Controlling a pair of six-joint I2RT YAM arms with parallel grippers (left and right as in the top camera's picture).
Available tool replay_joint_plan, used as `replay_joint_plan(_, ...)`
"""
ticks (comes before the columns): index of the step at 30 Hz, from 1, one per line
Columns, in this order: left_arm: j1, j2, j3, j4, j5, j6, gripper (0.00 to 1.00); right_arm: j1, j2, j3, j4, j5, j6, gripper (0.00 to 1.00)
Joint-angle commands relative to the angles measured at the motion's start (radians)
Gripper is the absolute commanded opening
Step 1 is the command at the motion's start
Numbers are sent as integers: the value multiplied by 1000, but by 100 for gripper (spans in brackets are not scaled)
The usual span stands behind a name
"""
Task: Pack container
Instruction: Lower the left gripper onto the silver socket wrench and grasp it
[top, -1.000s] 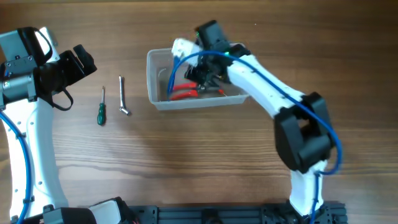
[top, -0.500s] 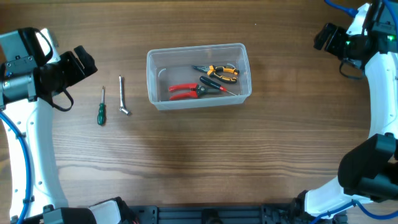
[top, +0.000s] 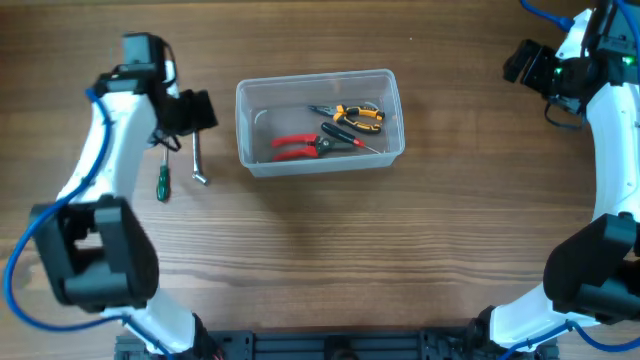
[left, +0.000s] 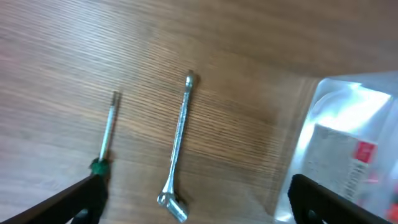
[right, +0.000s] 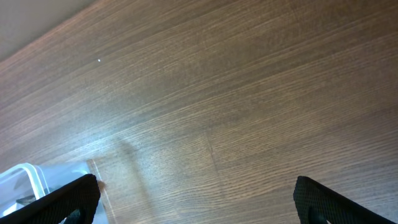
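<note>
The silver socket wrench is next, and my left gripper needs to move down to the middle of the handle (top: 196, 154) (left: 178, 138) on it and close there.
The clear plastic container (top: 250, 100) sits at the table's centre and holds red-handled pliers (top: 295, 148), yellow-handled pliers (top: 358, 113) and a dark screwdriver (top: 350, 137). Its corner shows in the left wrist view (left: 348, 149) and in the right wrist view (right: 25, 180). A silver socket wrench (top: 198, 153) (left: 177, 149) and a green-handled screwdriver (top: 163, 172) (left: 106, 140) lie on the table left of it. My left gripper (top: 190, 112) (left: 196, 205) is open and empty, hovering over the wrench. My right gripper (top: 525, 62) (right: 199, 202) is open and empty at the far right.
Bare wood table surrounds the tub. The right arm's links run down the right edge (top: 610, 200). The left arm curves along the left side (top: 95, 200).
The right arm left the container and swung to the far right a second ago. In the last half second the left arm moved right, over the wrench and screwdriver.
</note>
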Motion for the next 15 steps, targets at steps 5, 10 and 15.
replay_joint_plan(5,-2,78,6,62,-82,180,97,4,15,-3,-33,-19,12,100)
replay_joint_plan(10,-2,137,5,54,-80,329,98,4,15,-3,-52,-20,12,100)
replay_joint_plan(15,-2,198,5,84,-30,299,95,4,15,-3,-86,-20,13,100)
